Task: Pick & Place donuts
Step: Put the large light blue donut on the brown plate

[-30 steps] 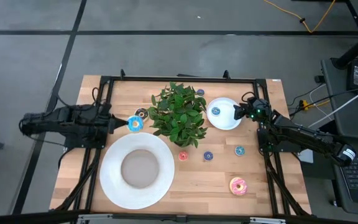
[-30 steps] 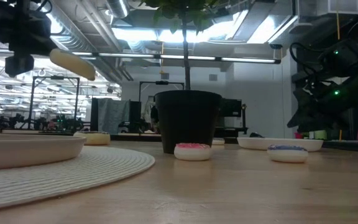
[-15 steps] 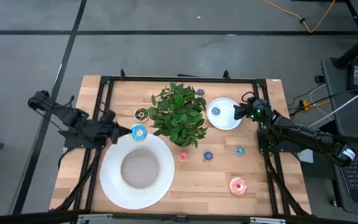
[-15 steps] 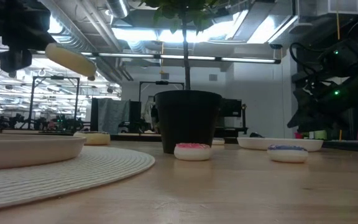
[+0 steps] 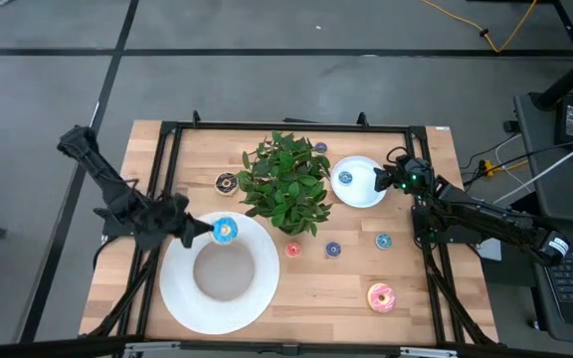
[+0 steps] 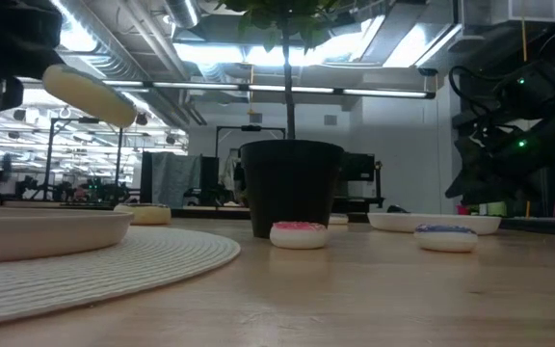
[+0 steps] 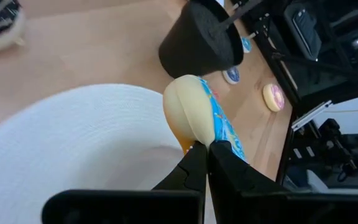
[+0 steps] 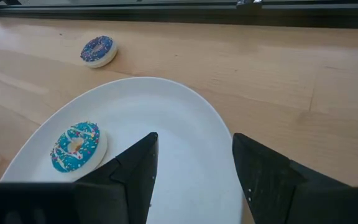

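I will place the light-blue donut with my left gripper on the brown plate [image 5: 239,268] that lies on the large white placemat, toward the tiny red donut.
My left gripper [image 5: 203,230] is shut on the light-blue-frosted donut [image 5: 225,231], which hangs in the air over the far edge of the large white placemat under the brown plate [image 5: 189,288]; the low view shows the donut [image 6: 90,93] high above the table. My right gripper [image 5: 384,179] is open and waits at the right edge of the small white plate [image 5: 366,194], which carries a tiny blue donut [image 8: 78,147]. The chocolate donut [image 5: 227,182] lies flat left of the plant. The pink donut [image 5: 381,296] lies near the right near corner. Tiny red [image 5: 293,250], blue [image 5: 333,250] and teal [image 5: 383,240] donuts lie between. My left gripper pinches the light-blue donut by its rim [image 7: 197,138] between the two fingers [image 7: 225,167], which reach only that edge of the ring. The fingers come level from the table's left. The donut is lifted clear and tilted, its frosted face [image 7: 224,127] turned to one side.
A potted green plant [image 5: 286,182] stands mid-table between the two plates, its dark pot [image 6: 291,186] close to the left gripper's path. Another tiny donut [image 5: 320,148] lies behind the plant. A black frame [image 5: 286,126] runs along the table's edges.
My left gripper has moved toward the near edge and slightly right, carrying the light-blue donut from beside the plant, next to the chocolate donut, to above the large placemat's far edge. It has stayed shut on the donut. The right arm kept still.
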You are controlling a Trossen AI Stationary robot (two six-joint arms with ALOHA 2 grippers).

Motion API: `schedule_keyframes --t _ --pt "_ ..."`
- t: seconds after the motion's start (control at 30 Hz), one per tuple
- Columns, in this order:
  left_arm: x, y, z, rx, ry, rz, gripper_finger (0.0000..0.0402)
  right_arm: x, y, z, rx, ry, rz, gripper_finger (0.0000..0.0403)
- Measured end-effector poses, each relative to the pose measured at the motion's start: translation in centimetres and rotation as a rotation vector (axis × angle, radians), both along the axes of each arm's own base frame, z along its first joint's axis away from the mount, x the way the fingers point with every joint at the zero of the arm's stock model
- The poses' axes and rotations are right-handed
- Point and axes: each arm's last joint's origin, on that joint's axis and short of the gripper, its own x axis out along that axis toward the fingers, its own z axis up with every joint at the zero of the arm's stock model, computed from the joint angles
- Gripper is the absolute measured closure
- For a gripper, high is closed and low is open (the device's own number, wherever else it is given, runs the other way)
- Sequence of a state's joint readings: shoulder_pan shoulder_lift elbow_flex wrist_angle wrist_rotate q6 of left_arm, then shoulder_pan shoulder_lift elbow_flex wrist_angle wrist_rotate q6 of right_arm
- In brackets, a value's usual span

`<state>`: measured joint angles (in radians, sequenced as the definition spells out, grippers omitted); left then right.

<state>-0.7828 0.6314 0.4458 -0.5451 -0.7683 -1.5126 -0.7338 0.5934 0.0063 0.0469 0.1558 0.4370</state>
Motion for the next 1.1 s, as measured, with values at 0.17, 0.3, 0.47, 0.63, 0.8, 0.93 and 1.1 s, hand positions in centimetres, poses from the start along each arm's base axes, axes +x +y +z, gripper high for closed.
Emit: schedule_keyframes --t 0.17,0.3,0.47,0.63,0.8,0.93,1.1 --pt "0.6 -1.9 -0.9 -0.014 -0.005 0.025 0.0399 0.0 0.0 0.0 0.0 0.0 0.0 0.0195" --pt "1.2 -3.5 -1.9 -0.032 -0.021 0.052 0.0399 0.0 0.0 0.0 0.0 0.0 0.0 0.0195" --pt "1.9 -5.5 -3.1 -0.053 -0.048 0.068 0.0399 0.0 0.0 0.0 0.0 0.0 0.0 0.0195" --pt "2.6 -7.3 -4.5 -0.078 -0.066 0.07 0.0399 0.0 0.0 0.0 0.0 0.0 0.0 0.0195" --pt "3.3 -8.5 -6.3 -0.089 -0.057 0.08 0.0399 0.0 0.0 0.0 0.0 0.0 0.0 0.0195" --pt "3.6 -9.0 -7.4 -0.085 -0.041 0.092 0.0399 0.0 0.0 0.0 0.0 0.0 0.0 0.0195" --pt "3.7 -9.2 -8.3 -0.096 -0.017 0.105 0.0399 0.0 0.0 0.0 0.0 0.0 0.0 0.0195"
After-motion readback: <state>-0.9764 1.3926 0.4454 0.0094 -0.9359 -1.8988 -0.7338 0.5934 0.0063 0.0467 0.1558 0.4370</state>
